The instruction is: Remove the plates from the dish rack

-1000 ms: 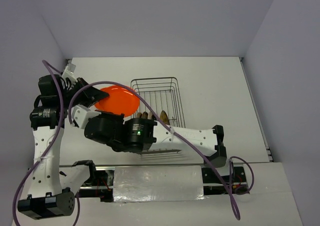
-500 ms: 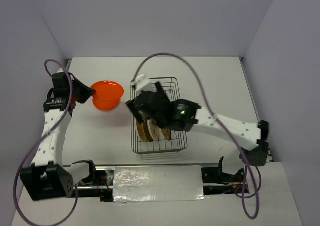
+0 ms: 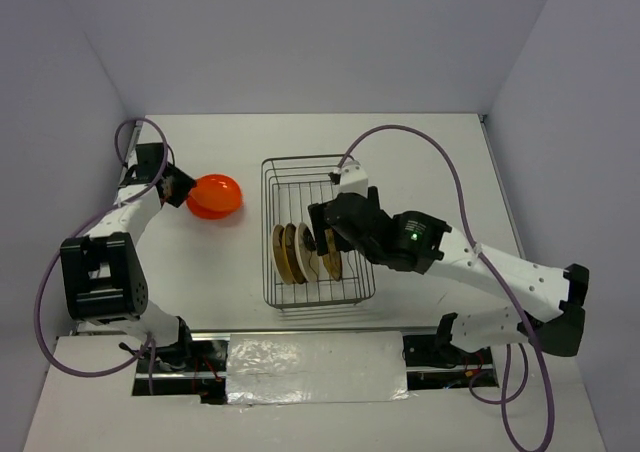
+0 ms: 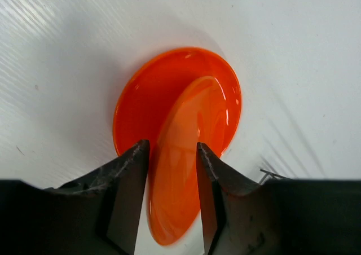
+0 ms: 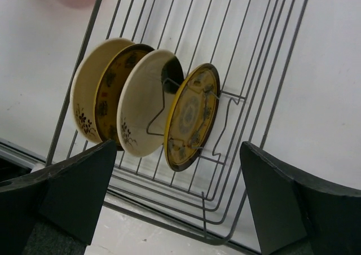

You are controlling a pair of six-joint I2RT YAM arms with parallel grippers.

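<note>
The mustard plate's upper rim (image 3: 327,255) (image 5: 169,124), beside the cream plate in the dish rack, should be next for my right gripper to move to and close on.
The wire dish rack (image 3: 310,177) (image 5: 265,97) stands mid-table with several plates upright at its near end (image 3: 300,254): cream (image 5: 93,105), brown (image 5: 115,91), cream (image 5: 146,102) and mustard (image 5: 192,117). My right gripper (image 3: 322,234) (image 5: 177,148) hovers over them, wide open, touching none. Left of the rack an orange-red plate (image 4: 163,86) lies flat on the table. A second orange-red plate (image 4: 180,176) leans tilted on it, between the parted jaws of my left gripper (image 4: 171,146) (image 3: 180,187), which stands open.
The rack's far half holds nothing. White walls close the table at the left, back and right (image 3: 500,152). The arm bases and a taped strip (image 3: 315,367) line the near edge. Purple cables (image 3: 440,162) loop above both arms.
The left gripper has parted around the orange plate, which now tilts down onto the flat one. The right gripper opened wide and settled over the plates at the rack's near end.
</note>
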